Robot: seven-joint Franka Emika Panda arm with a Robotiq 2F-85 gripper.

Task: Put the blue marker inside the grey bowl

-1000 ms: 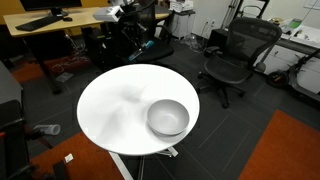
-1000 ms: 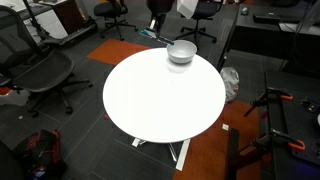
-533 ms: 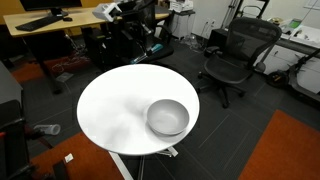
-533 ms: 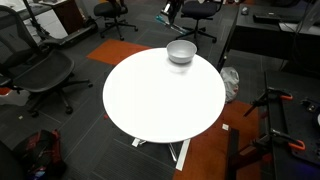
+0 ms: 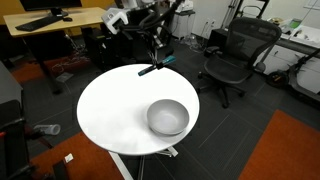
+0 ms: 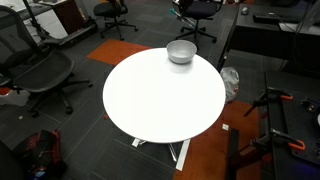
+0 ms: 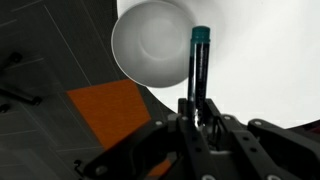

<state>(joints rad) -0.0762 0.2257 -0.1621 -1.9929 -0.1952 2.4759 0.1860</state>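
Note:
Next, my gripper needs to lower the blue marker, now held high above the bowl; it's too early to let go. Once let go lower down, the marker will lie flat across the bottom of the empty grey bowl [image 5: 167, 122] [image 7: 152, 44].
My gripper [image 7: 198, 105] is shut on the blue marker [image 7: 200, 60], a thin dark stick with a teal end that points away from the jaws. In the wrist view the marker lies across the right rim of the grey bowl [image 7: 155, 45], seen from high above. In an exterior view the gripper [image 5: 155, 48] hangs over the far edge of the table with the marker [image 5: 152, 69] below it, well above and behind the bowl [image 5: 167, 117]. The bowl [image 6: 181, 52] stands empty near the table's edge.
The round white table [image 5: 110, 110] bears only the bowl. Black office chairs [image 5: 235, 55] and desks [image 5: 50, 22] stand around it, with an orange carpet patch [image 5: 290, 150] on the dark floor. Another chair [image 6: 35, 70] stands beside the table.
The arm has risen and swung towards the table with the marker in the gripper. In the other exterior view it has moved up to the top edge of the picture. The bowl has not moved.

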